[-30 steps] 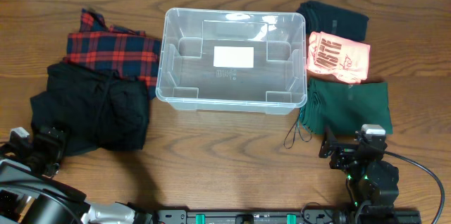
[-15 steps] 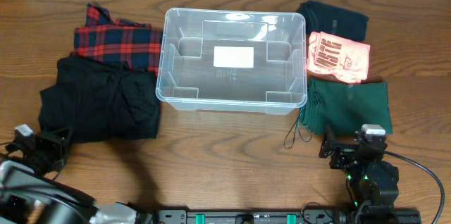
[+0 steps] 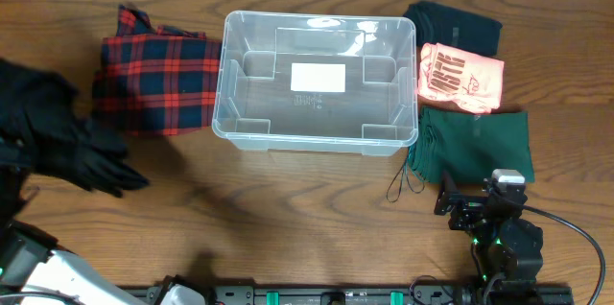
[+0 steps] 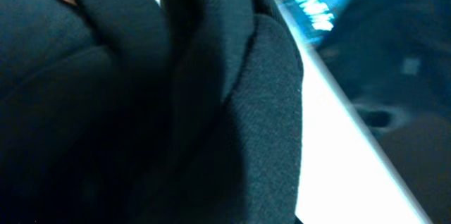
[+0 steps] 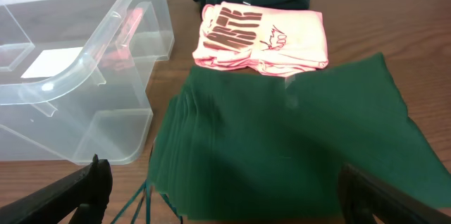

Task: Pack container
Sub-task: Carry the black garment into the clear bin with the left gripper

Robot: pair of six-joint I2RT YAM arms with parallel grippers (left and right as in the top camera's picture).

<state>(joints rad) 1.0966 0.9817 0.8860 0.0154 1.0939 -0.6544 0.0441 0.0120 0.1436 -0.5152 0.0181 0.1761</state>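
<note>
My left gripper needs to let go of the black garment inside the clear container, over the white label [image 3: 318,69].
The clear container [image 3: 223,84] stands empty at the table's middle back, and its near corner shows in the right wrist view [image 5: 84,62]. A black garment [image 3: 53,128] hangs raised at the left edge, covering my left gripper, whose jaws are shut on it. The same black cloth [image 4: 141,111] fills the left wrist view and hides the fingers. My right gripper [image 3: 484,199] stands open at the front right, just short of a folded green garment [image 3: 475,147]. In the right wrist view that open gripper [image 5: 232,203] has the green cloth [image 5: 296,139] ahead of it.
A red plaid shirt [image 3: 158,80] lies left of the container. To the container's right, a pink printed shirt [image 3: 459,77] and a dark folded garment [image 3: 453,22] lie behind the green one. A thin green cord [image 3: 408,185] trails from the green garment's near left corner.
My left gripper has shut on the black garment and lifted it off the table toward the left edge, leaving the plaid shirt uncovered. The right arm has not moved.
</note>
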